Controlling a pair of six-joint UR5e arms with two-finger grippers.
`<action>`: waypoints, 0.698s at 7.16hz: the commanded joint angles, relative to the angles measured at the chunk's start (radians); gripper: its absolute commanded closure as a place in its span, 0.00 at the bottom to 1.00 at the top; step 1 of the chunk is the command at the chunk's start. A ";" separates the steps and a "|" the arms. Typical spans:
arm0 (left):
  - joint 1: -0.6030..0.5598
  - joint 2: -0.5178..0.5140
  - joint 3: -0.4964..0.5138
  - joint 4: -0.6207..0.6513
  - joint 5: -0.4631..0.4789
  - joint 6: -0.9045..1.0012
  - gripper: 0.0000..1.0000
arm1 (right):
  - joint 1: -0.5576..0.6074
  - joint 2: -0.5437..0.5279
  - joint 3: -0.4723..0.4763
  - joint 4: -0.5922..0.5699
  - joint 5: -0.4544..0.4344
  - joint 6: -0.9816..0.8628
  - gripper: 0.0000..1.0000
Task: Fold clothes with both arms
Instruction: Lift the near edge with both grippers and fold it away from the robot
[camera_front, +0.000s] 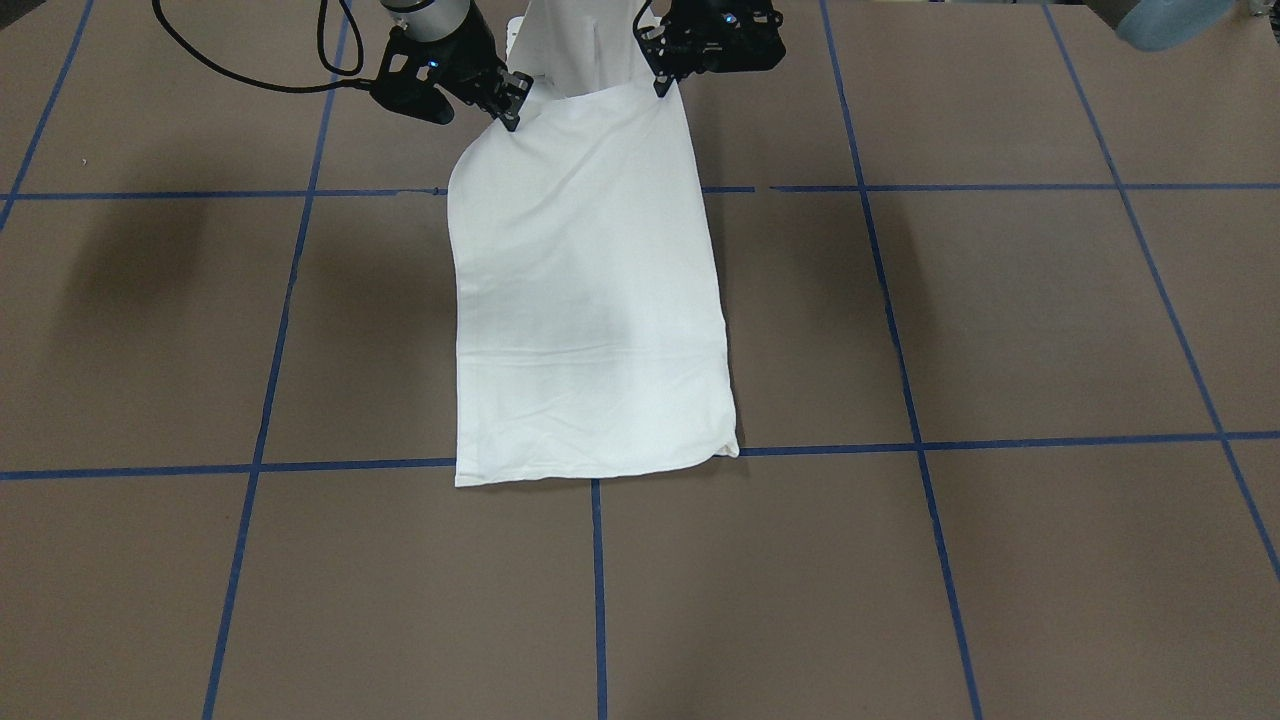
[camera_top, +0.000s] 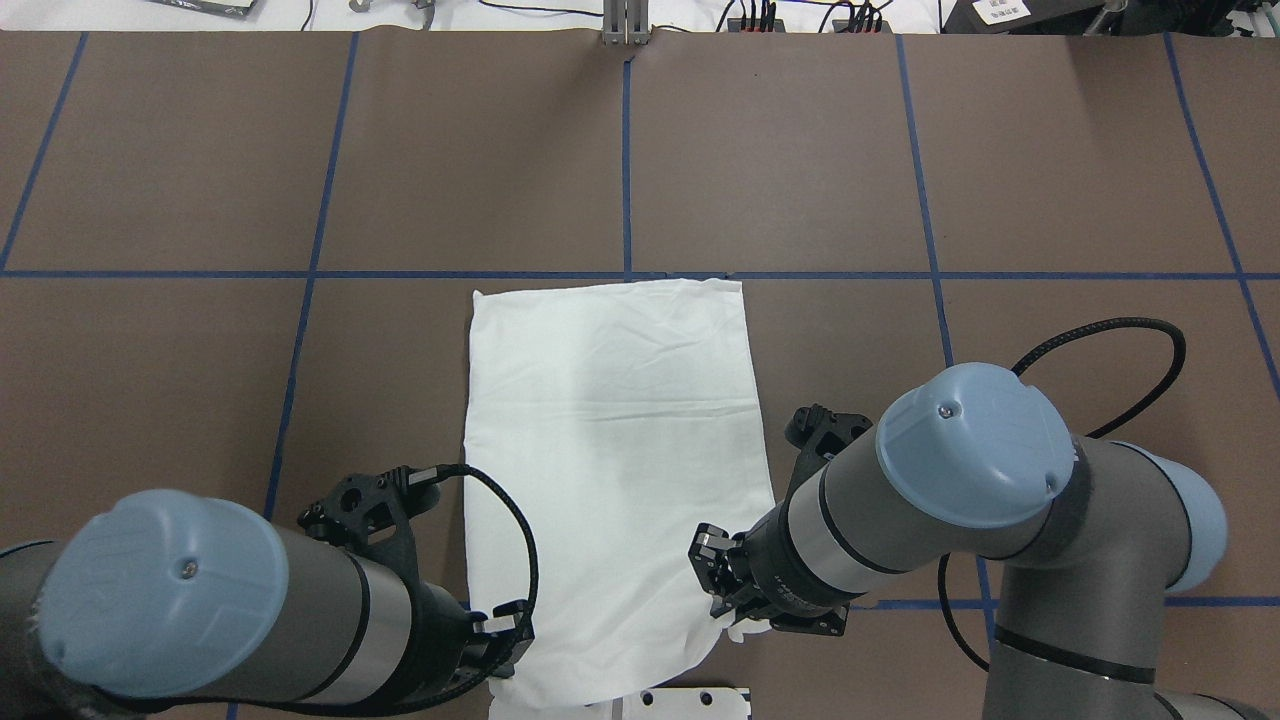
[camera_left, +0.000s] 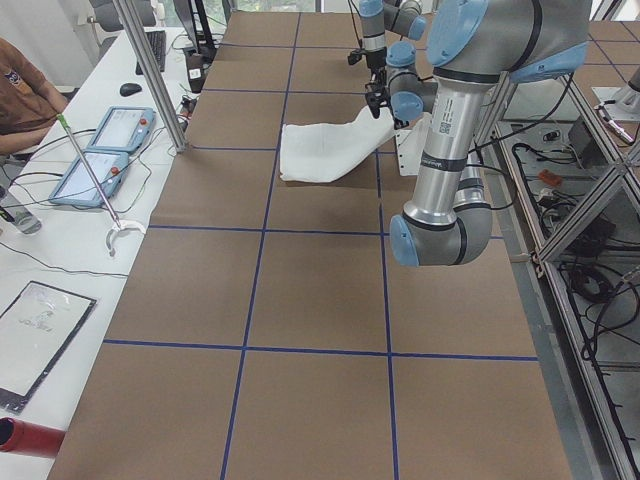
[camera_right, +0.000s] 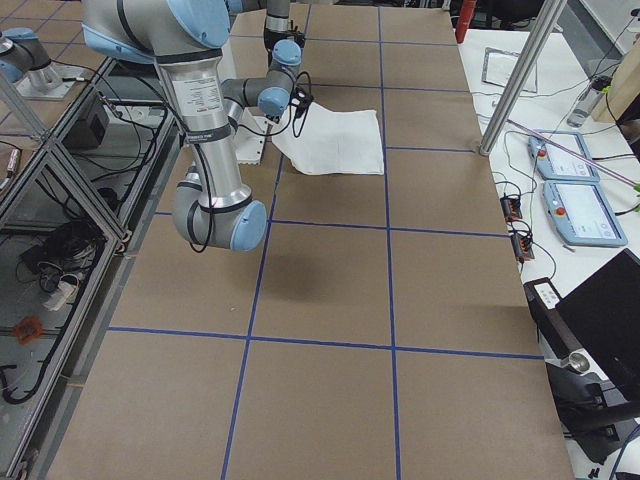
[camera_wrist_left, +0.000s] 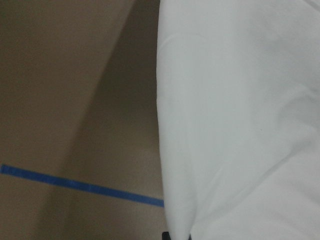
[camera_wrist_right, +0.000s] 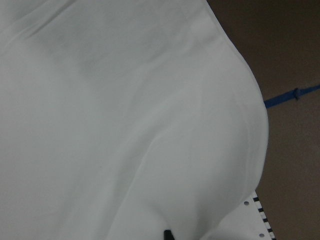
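Note:
Next, my left gripper releases the raised near end of the white towel, now held up off the table, on top of its flat far end (camera_front: 642, 398).
The clothes (camera_front: 590, 300) are a white towel spread open on the brown table, with no print showing. Its far end lies flat (camera_top: 610, 330). The end nearest the robot is held up off the table by both arms. My left gripper (camera_front: 663, 88) is shut on one near corner and my right gripper (camera_front: 512, 118) is shut on the other. From overhead, the left gripper (camera_top: 505, 640) and right gripper (camera_top: 722, 598) sit at either side of the raised edge. White cloth (camera_wrist_left: 240, 120) covers the right half of the left wrist view, and cloth (camera_wrist_right: 125, 125) nearly fills the right wrist view.
Blue tape lines (camera_front: 597, 590) divide the table into squares. A white perforated base plate (camera_top: 690, 700) sits just under the raised edge. Across the table from the robot stand a metal post (camera_left: 150, 70) and two control tablets (camera_left: 110, 130), with a person's arm (camera_left: 20, 95) nearby.

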 joint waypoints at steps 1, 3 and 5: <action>0.011 0.002 -0.034 0.027 -0.002 -0.016 1.00 | -0.018 0.017 -0.017 0.001 0.011 -0.022 1.00; -0.102 -0.007 -0.002 0.027 -0.002 -0.003 1.00 | 0.013 0.042 -0.044 0.001 -0.151 -0.142 1.00; -0.237 -0.057 0.115 0.014 -0.018 0.030 1.00 | 0.124 0.103 -0.132 0.004 -0.160 -0.287 1.00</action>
